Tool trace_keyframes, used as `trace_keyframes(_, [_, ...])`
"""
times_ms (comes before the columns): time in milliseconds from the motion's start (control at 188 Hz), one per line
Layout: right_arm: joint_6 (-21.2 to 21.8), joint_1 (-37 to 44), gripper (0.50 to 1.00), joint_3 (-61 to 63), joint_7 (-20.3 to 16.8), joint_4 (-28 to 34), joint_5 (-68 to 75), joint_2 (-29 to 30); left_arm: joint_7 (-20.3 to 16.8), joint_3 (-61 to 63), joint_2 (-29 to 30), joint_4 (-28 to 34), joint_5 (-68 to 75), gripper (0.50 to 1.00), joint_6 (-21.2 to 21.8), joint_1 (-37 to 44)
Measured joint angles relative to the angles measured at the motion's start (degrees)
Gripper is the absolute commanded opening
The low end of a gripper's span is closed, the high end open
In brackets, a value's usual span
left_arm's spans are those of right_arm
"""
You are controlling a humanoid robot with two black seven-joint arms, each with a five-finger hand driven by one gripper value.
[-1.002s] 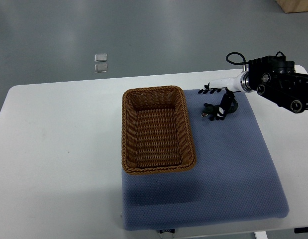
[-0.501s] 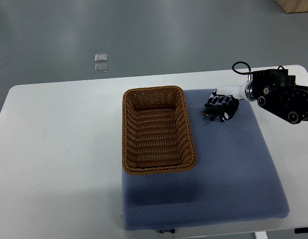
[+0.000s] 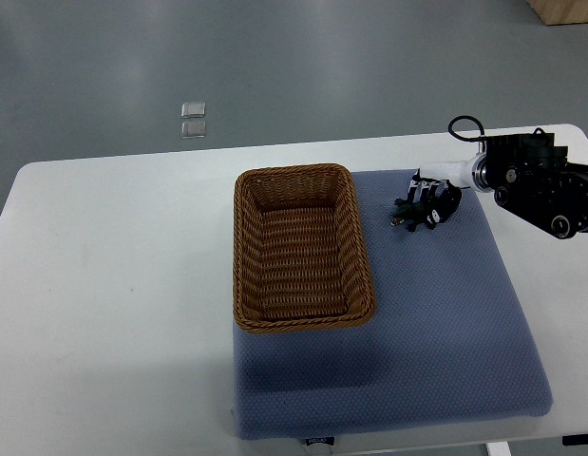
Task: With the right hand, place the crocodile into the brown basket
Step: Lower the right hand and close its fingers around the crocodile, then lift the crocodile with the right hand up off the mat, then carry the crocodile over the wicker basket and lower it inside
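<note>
The crocodile will leave my right gripper in the far part of the brown basket [image 3: 275, 231], towards its white table side.
A small dark crocodile toy [image 3: 408, 215] sits at the far right part of the blue mat [image 3: 436, 332], right of the brown wicker basket [image 3: 239, 249]. My right hand [image 3: 428, 199] comes in from the right edge, and its black fingers [image 3: 442, 203] are curled over the toy's rear, with the head poking out to the left. The basket has nothing in it. The left arm does not show.
The whole basket rests on the blue mat, near its left edge. Two small clear squares [image 3: 192, 120] lie on the grey floor beyond the table. A black cable loop [image 3: 462, 126] rises from my right wrist.
My right hand went from fingers spread over the crocodile to fingers closed around it. The hand and toy have shifted slightly right, the hand also toward the table's near edge.
</note>
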Motion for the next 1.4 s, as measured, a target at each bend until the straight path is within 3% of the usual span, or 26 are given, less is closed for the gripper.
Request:
trace_keyframes(400, [3.89,7.45,0.500,0.30,0.00,4.26,0.92,-5.25,0.00,0.00,0.00,0.09,-0.05,1.000,0.00,0.01])
trace_keyframes(757, [8.63,17.45,0.500,0.39,-0.15,14.22,1.38,-15.72,0.00,0.00,0.00,0.09,-0.05,1.000,0.00,0.01])
trace_keyframes(922, [9.57,19.48,0.500,0.39,-0.39,17.16,1.42,-17.80,0.00,0.05,0.00,0.00,0.00,1.000,0.00,0.01])
trace_keyframes(1130, [9.20,20.50,0.500,0.39,-1.13,17.74,4.09,-14.43,0.00,0.09,0.00,-0.01,0.01,1.000,0.00,0.01])
trace_keyframes(1401, [5.56,20.53,0.500,-0.12,-2.98,16.57,11.30,-0.48,0.06,0.10,0.00,-0.01,0.01,1.000,0.00,-0.01])
